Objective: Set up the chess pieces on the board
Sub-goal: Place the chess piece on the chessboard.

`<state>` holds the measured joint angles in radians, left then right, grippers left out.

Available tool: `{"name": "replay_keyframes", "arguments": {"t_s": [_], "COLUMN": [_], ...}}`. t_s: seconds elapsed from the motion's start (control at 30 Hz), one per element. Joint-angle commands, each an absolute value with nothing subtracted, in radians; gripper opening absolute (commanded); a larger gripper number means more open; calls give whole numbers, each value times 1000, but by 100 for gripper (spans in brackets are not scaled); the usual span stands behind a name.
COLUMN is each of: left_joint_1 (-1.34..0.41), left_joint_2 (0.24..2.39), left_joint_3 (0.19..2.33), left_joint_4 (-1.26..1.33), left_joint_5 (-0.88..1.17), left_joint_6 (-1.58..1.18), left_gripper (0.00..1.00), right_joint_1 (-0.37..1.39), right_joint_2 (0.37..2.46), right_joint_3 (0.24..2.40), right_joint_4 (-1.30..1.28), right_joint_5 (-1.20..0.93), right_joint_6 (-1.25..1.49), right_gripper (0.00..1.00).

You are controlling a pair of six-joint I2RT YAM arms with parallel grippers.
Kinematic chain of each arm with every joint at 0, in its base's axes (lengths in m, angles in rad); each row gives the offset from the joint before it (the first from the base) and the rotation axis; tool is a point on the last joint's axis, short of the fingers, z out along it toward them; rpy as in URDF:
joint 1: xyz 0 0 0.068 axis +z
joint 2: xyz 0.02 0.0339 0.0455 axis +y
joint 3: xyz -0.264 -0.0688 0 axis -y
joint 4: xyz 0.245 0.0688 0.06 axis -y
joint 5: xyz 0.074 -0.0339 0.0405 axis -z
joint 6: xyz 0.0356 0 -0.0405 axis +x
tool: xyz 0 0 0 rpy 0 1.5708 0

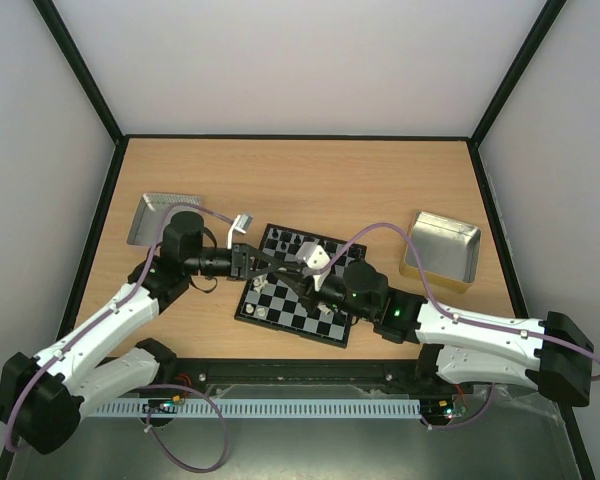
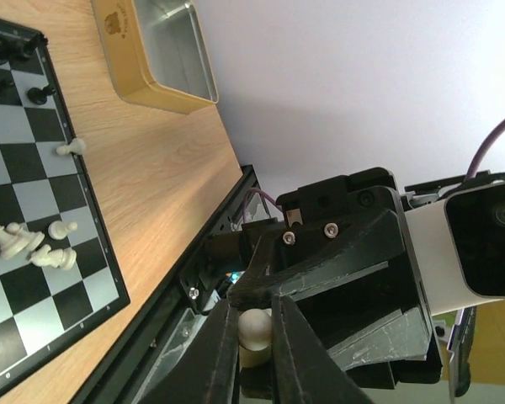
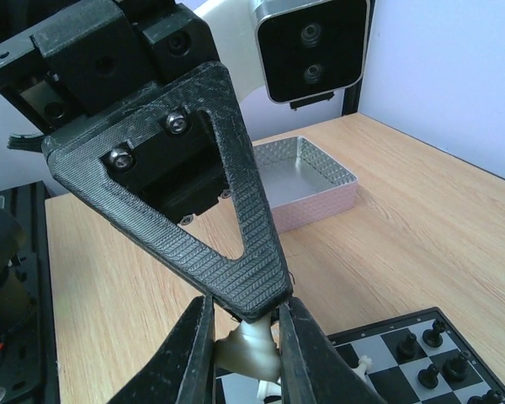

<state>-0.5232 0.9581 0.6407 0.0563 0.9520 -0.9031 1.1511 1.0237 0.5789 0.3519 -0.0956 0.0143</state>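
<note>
The left gripper should release the white piece on the board's near row (image 1: 273,317) next to the white pieces at the corner of the board.
The board (image 1: 280,318) lies at the table's middle. My two grippers meet tip to tip just above it. My left gripper (image 1: 272,268) is shut on a cream-white pawn (image 2: 255,326), whose round head shows between its fingers. My right gripper (image 1: 296,284) is shut on the same white piece (image 3: 252,353) from the other side, and the left gripper's fingertips (image 3: 252,290) rest on top of it. Black pieces (image 1: 295,240) stand along the board's far edge. White pieces (image 1: 330,312) lie loose on the board's near right, and also show in the left wrist view (image 2: 34,244).
A silver tray (image 1: 160,215) sits at the left, behind the left arm. A gold-walled metal tray (image 1: 442,250) sits to the right of the board. Black wall edges frame the table.
</note>
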Motion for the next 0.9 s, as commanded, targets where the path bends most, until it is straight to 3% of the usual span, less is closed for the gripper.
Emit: {"name": "replay_keyframes", "arguments": {"t_s": [0.0,0.07,0.13,0.3,0.37,0.5,0.67,0.87], "left_joint_1": [-528,-528,-527,-528,-528,-531,-587,-790], "left_joint_2": [960,955,948,909,889,851,814,833], "left_joint_3": [661,663,667,679,689,705,679,628], "left_joint_4": [55,57,58,3,-60,-191,-233,-236], "left_joint_5": [969,962,949,845,753,502,272,-27], "left_joint_6": [-876,-875,-871,-820,-771,-668,-614,-610], "left_gripper": [6,3,2,2,2,2,2,2], "right_joint_1": [1146,1147,1146,1147,1146,1146,1118,963], "right_joint_2": [1017,1016,1013,993,968,910,984,1100], "right_joint_3": [571,571,569,585,579,569,687,786], "right_joint_4": [378,373,365,293,272,235,-9,-200], "right_joint_5": [-100,-101,-97,-48,-13,167,449,359], "right_joint_6": [6,8,20,107,159,305,539,771], "right_gripper": [13,15,22,53,61,64,64,61]}}
